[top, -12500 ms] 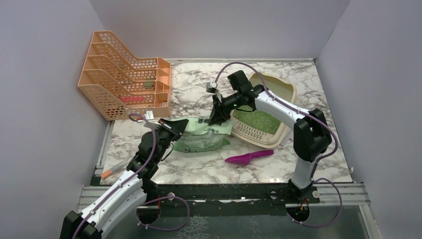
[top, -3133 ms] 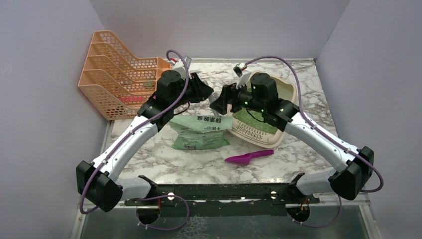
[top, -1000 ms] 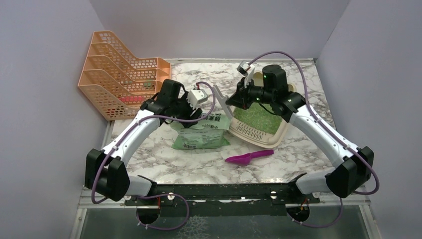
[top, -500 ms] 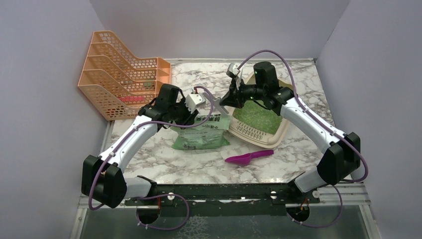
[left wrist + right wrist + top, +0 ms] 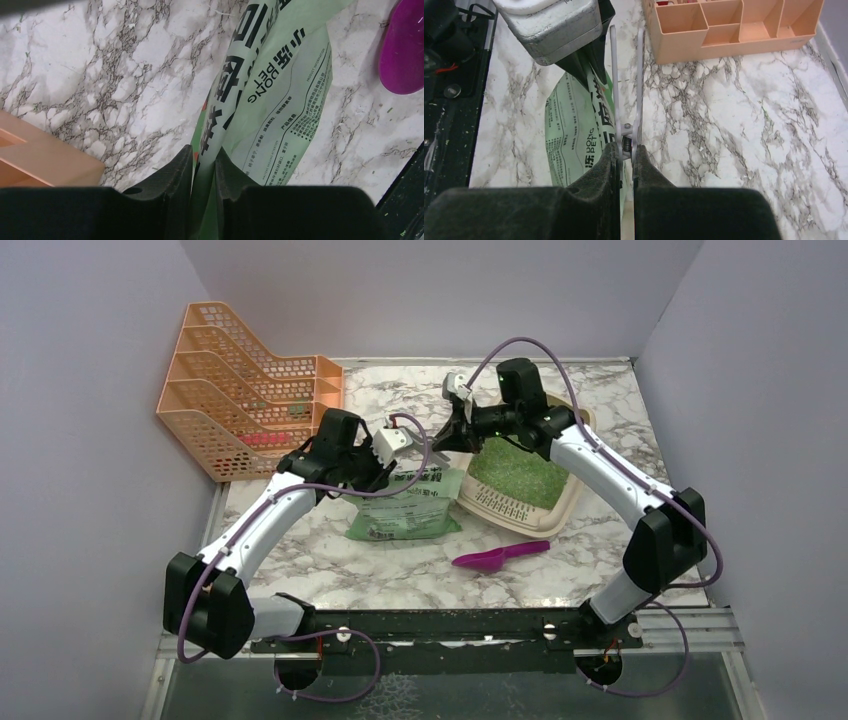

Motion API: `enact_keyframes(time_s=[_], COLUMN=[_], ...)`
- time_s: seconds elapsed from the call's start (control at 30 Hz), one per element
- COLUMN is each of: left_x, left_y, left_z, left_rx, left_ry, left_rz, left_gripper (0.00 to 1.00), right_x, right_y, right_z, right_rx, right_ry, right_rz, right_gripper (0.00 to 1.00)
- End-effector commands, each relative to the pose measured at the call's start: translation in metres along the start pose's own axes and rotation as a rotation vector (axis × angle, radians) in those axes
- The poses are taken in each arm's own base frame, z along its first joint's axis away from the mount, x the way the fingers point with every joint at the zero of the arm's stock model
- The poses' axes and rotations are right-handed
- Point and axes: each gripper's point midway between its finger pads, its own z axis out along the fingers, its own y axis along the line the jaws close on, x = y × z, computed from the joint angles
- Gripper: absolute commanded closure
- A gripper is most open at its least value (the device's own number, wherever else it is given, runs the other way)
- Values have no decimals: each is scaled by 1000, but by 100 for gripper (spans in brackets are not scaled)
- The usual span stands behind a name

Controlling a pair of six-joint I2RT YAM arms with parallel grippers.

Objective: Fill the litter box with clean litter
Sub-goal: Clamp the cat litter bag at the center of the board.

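Observation:
The left gripper pinches the bag's fold where the clip's arms must go, so it should open and take the fold closer to the fold's end (image 5: 354,500).
The beige litter box (image 5: 574,494) stands at mid-right with green litter (image 5: 520,472) spread inside it. The green litter bag (image 5: 405,508) lies to its left and also fills the left wrist view (image 5: 272,95). My left gripper (image 5: 384,466) is shut on the bag's top edge, with a fold of film pinched between the pads (image 5: 203,156). My right gripper (image 5: 452,434) is shut on the tail of a grey spring clip (image 5: 626,75). The clip's two arms stand apart and point at the bag's top (image 5: 574,131), beside the left wrist camera (image 5: 553,24).
An orange mesh file rack (image 5: 250,400) stands at the back left and also shows in the right wrist view (image 5: 734,25). A magenta scoop (image 5: 500,556) lies in front of the litter box. An orange marker (image 5: 225,583) lies at the near left edge.
My right gripper has moved left with the clip, from above the litter box's back rim to the bag's top. My left gripper has let go of the bag and come back to it.

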Motion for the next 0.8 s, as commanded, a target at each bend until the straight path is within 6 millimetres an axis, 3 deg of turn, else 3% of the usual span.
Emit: enact_keyframes(time_s=[0.0, 0.13, 0.17, 0.47, 0.53, 0.77], left_x=[-7, -10, -12, -9, -9, 2], left_y=[6, 8, 14, 16, 17, 22], left_z=[-9, -11, -15, -18, -19, -21], left_rx=[-42, -55, -89, -119, -129, -174], left_ry=[-31, -35, -33, -25, -24, 15], left_rz=[46, 55, 54, 38, 29, 4], left_gripper=[81, 89, 94, 95, 95, 76], right_x=[-6, 6, 29, 51, 56, 80], right_y=[1, 9, 18, 13, 10, 17], right_z=[3, 4, 3, -10, -9, 9], right_rx=[-61, -126, -164, -140, -129, -152], right_ry=[-3, 42, 125, 289, 328, 490], right_rz=[-72, -54, 0, 31, 51, 50], right_gripper=[99, 99, 99, 99, 99, 99])
